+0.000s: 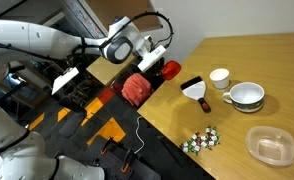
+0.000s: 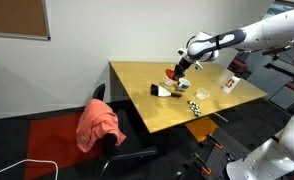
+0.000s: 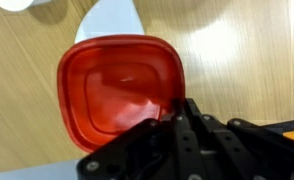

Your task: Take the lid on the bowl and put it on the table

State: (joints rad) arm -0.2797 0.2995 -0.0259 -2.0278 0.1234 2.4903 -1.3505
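Observation:
Next, my gripper releases the red lid on the wood (image 1: 167, 91) between the black-and-white brush and the edge of the table. The lid is now still high above the table, so it needs to come down first.
The red lid (image 3: 115, 88) is pinched at its edge by my gripper (image 3: 183, 112), which is shut on it. The gripper (image 1: 159, 60) (image 2: 177, 66) holds the lid (image 1: 171, 69) (image 2: 170, 73) high above the wooden table (image 1: 277, 60) (image 2: 137, 85). The lid does not touch the wood. The clear bowl (image 1: 271, 146) (image 2: 230, 84) stands uncovered on the table, well apart from the gripper.
A white cup (image 1: 219, 77), a white mug with a green patterned outside, a black-and-white brush (image 1: 194, 90) and a pile of wrapped candies (image 1: 200, 141) lie on the table. A reddish-pink cloth lump (image 1: 137, 88) (image 2: 99, 125) sits on a chair beside the table edge.

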